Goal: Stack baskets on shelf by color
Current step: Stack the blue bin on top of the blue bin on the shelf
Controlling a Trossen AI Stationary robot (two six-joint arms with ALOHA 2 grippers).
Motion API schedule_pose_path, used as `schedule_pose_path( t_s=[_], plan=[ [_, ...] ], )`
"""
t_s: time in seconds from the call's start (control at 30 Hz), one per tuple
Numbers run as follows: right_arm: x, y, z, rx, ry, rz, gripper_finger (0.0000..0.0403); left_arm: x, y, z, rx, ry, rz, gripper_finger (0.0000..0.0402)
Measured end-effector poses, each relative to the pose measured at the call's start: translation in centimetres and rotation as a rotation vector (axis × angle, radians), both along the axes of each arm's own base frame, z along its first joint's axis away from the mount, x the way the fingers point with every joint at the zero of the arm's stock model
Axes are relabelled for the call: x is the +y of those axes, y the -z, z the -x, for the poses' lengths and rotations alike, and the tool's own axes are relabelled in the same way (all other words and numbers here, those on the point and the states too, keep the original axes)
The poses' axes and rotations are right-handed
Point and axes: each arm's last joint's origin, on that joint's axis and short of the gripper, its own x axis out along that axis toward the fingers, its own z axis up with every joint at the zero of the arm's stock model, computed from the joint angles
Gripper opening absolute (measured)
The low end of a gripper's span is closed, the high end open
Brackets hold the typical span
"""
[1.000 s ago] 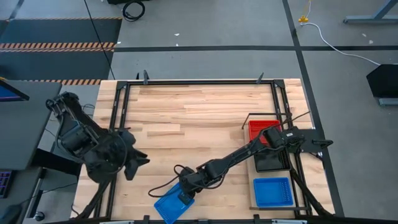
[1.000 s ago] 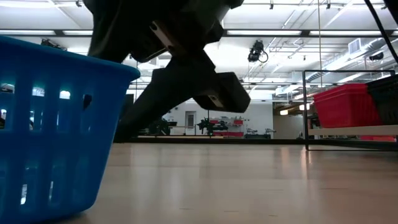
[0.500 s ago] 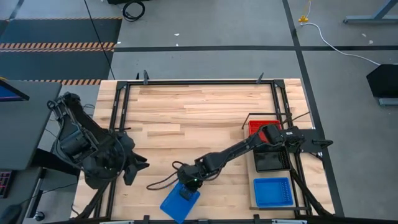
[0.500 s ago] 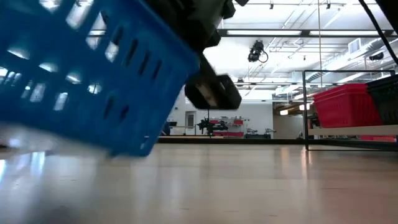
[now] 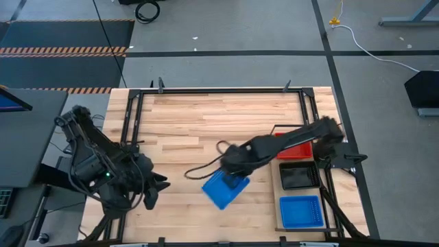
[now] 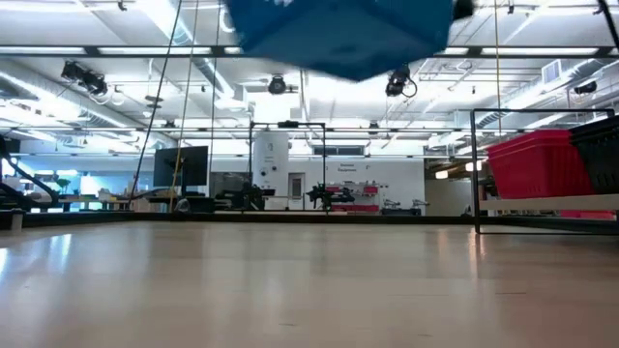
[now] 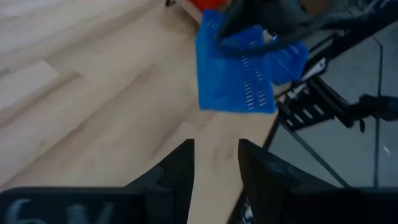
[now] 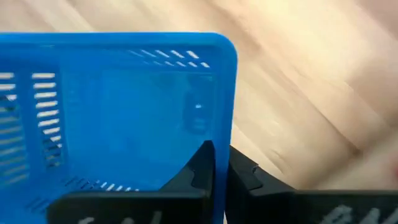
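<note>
My right gripper needs to let go of the held blue basket inside the other blue basket on the shelf [image 5: 301,212], next to the black basket.
A blue basket [image 5: 221,190] hangs over the middle of the table with my right gripper [image 5: 237,180] shut on it. In the low view its underside [image 6: 338,34] shows high above the tabletop. At the table's right stands the shelf [image 5: 277,180], carrying a red basket [image 5: 291,145], a black basket [image 5: 299,176] and another blue basket [image 5: 302,211] in a row. Near the table's left edge my left gripper [image 7: 215,163] waits, open, with nothing between its fingers. My right gripper holds the blue basket by one side wall at its rim [image 8: 225,134], some way from a corner. One finger [image 8: 200,163] is inside the basket and the other [image 8: 244,173] outside. The basket is lifted clear of the table.
A black wire frame [image 5: 206,90] runs around the tabletop's edges. The planked tabletop [image 5: 206,123] lies bare between the held basket and the far edge. My left arm [image 5: 103,171] fills the near left corner.
My right gripper has taken hold of the blue basket near the table's near edge and carried it up, toward the far edge and the right. The basket first tipped, then rose clear of the table.
</note>
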Motion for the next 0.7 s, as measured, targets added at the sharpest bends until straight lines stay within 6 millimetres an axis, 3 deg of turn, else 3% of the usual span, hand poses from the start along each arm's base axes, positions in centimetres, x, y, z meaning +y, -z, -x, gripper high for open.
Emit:
schedule_pose_path(
  t_s=[0.13, 0.2, 0.3, 0.43, 0.7],
  plan=[
    [-0.3, -2.9, 3.7, 0.061, 0.108, 0.014, 0.0012, -0.3, 0.3, -0.3, -0.020, -0.023, -0.039, 0.0130],
    [-0.3, -3.7, 5.6, 0.136, 0.161, 0.024, 0.0007, -0.3, 0.3, -0.4, -0.021, -0.026, -0.045, 0.0130],
    [0.3, -4.7, 7.5, 0.114, 0.209, -0.033, 0.0008, -0.3, 0.3, -0.4, -0.028, -0.026, -0.056, 0.0130],
    [1.6, -5.1, 10.3, 0.150, 0.332, -0.085, 0.0012, -0.3, 0.2, -0.4, -0.043, -0.025, -0.084, 0.0130],
    [6.2, -4.9, 16.9, 0.175, 0.565, -0.124, 0.0008, -0.5, -0.2, -0.8, -0.096, -0.003, -0.121, 0.0130]
  ],
)
